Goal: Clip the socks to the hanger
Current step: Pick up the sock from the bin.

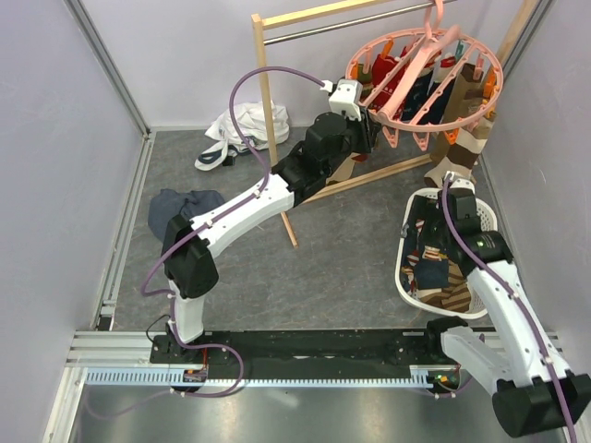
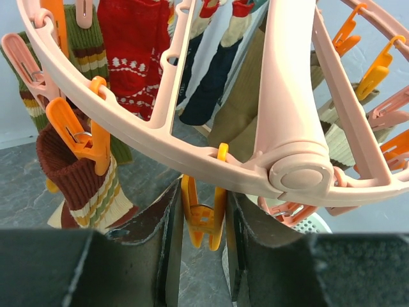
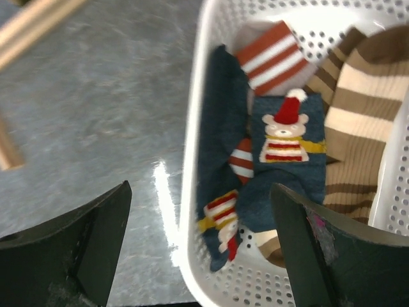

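I should close my right gripper on the cuff (image 1: 431, 242) (image 3: 291, 109) by the bear's red hat, on the navy bear sock next to the brown striped socks.
The round pink hanger (image 1: 492, 88) hangs from the rail at the back right, with several socks (image 1: 454, 92) clipped to it. In the left wrist view its ring (image 2: 128, 121) crosses the frame, with a red sock (image 2: 134, 57) and a brown striped sock (image 2: 70, 173) clipped on. My left gripper (image 1: 374, 125) is at the ring's near edge, and its jaws (image 2: 203, 192) are closed on an empty orange clip (image 2: 203, 220). My right gripper (image 1: 452, 180) (image 3: 199, 188) is open and empty over the left rim of the white basket (image 3: 192, 128), which holds navy bear socks (image 3: 281, 147) and brown striped socks (image 3: 364, 115).
The wooden-framed rail (image 1: 270, 101) stands at the back, with its base bar (image 1: 369, 175) on the floor. A white garment (image 1: 240, 134) lies behind the post. A dark cloth bundle (image 1: 180, 208) lies at the left. The basket (image 1: 406, 277) sits at the right.
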Robot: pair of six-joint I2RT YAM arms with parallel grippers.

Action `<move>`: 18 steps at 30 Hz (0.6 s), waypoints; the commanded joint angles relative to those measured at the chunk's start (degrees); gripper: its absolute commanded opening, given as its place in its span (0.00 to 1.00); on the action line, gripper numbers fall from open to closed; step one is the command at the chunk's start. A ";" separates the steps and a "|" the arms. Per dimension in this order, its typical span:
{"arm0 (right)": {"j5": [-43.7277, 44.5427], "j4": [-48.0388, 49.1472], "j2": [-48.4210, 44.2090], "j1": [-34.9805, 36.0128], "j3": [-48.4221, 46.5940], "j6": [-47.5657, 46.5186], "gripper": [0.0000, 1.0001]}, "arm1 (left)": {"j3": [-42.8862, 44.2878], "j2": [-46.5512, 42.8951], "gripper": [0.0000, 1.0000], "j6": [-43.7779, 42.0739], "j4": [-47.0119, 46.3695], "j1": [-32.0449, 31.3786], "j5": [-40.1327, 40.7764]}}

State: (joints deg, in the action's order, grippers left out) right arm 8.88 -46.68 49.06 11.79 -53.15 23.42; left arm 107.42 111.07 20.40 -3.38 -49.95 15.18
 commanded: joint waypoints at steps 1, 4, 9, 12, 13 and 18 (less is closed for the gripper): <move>3.77 6.32 4.89 -4.66 3.04 1.63 0.95 | -1.59 -4.45 0.02 -2.74 -0.40 0.03 1.61; 1.76 9.58 9.10 -7.92 5.33 2.16 0.90 | -1.95 -4.81 0.02 -2.83 -0.32 0.03 1.43; -1.93 17.39 14.30 -15.99 11.13 2.77 0.66 | -2.12 -5.07 0.02 -2.83 -0.31 0.12 0.73; -4.13 21.53 16.94 -19.07 13.33 4.00 0.61 | -2.30 -5.42 0.02 -2.91 -0.31 0.12 0.64; -4.05 23.54 17.38 -19.35 13.68 4.96 0.58 | -2.47 -5.60 0.02 -2.91 -0.31 0.03 0.47; -3.00 28.13 20.81 -20.32 15.35 5.67 0.49 | -2.47 -5.60 0.02 -2.65 -0.40 0.03 -0.15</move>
State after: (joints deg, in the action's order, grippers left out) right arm 6.35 -26.20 67.96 -8.01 -38.17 27.46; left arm 105.30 108.14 19.55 -3.16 -49.95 14.96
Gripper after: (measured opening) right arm 0.501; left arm 0.352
